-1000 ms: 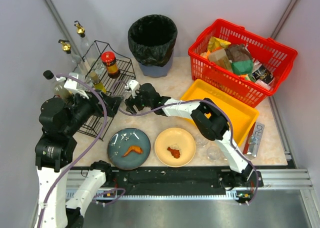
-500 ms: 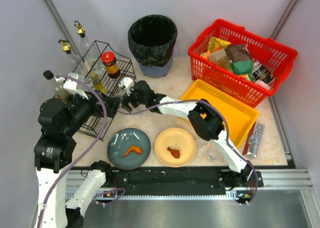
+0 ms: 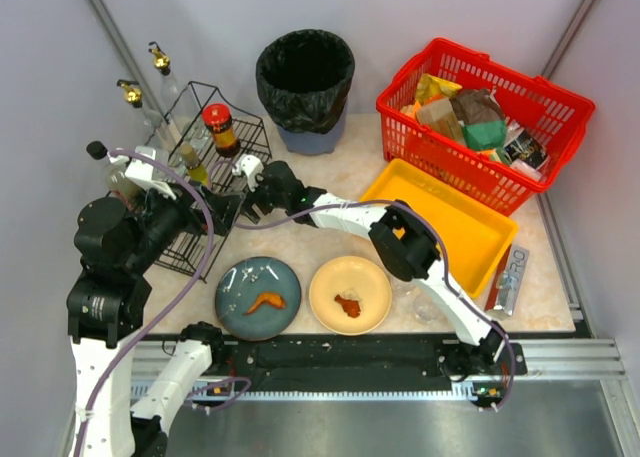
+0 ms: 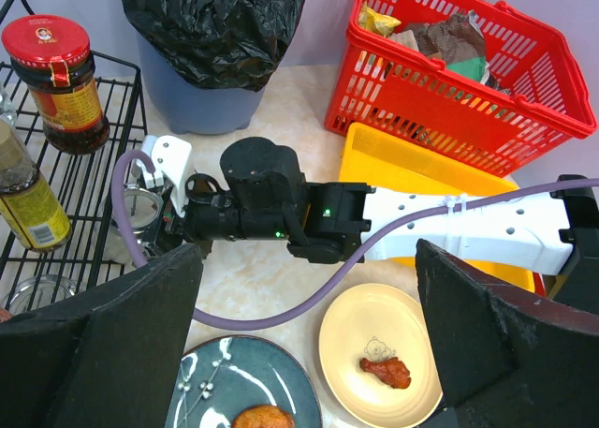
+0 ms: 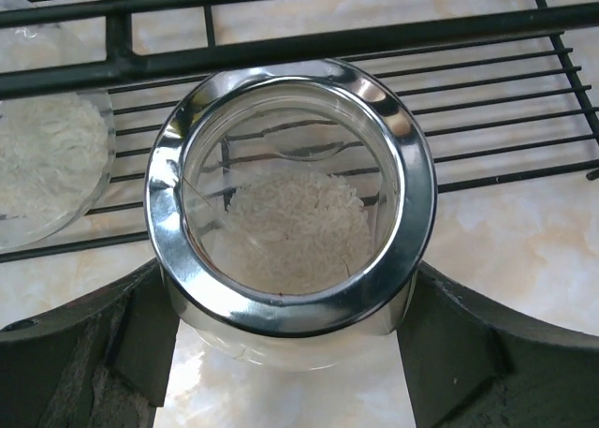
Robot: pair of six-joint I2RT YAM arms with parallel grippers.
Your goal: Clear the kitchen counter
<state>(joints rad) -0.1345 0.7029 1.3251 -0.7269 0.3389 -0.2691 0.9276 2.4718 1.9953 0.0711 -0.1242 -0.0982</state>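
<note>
The robot's right gripper should set the glass jar down on the black wire rack's lower shelf [image 3: 233, 195] [image 5: 292, 161] beside the other grain jar.
The kitchen counter [image 3: 340, 172] is beige marbled stone. My right gripper [image 5: 290, 339] is shut on a glass jar [image 5: 290, 194] with a chrome rim and white grains inside. A finger presses each side of it. The jar [image 4: 140, 208] sits at the front edge of the black wire rack [image 3: 250, 137]. Seen from above, the right gripper [image 3: 250, 182] reaches far left across the counter. My left gripper [image 4: 299, 344] hangs open above the plates with nothing between its fingers. A blue plate [image 3: 240, 312] holds a fried piece and a yellow plate [image 3: 370, 277] holds a drumstick.
The rack holds a red-lidded sauce jar [image 3: 220, 129], oil bottles [image 3: 195, 167] and another grain jar [image 5: 47, 166]. Behind stand a black-lined bin [image 3: 305, 77] and a full red basket [image 3: 560, 107]. A yellow tray [image 3: 450, 227], a glass [image 3: 425, 307] and a packet [image 3: 510, 277] lie right.
My right arm has carried the jar further left, up to the rack's edge. The left arm and the plates have not moved.
</note>
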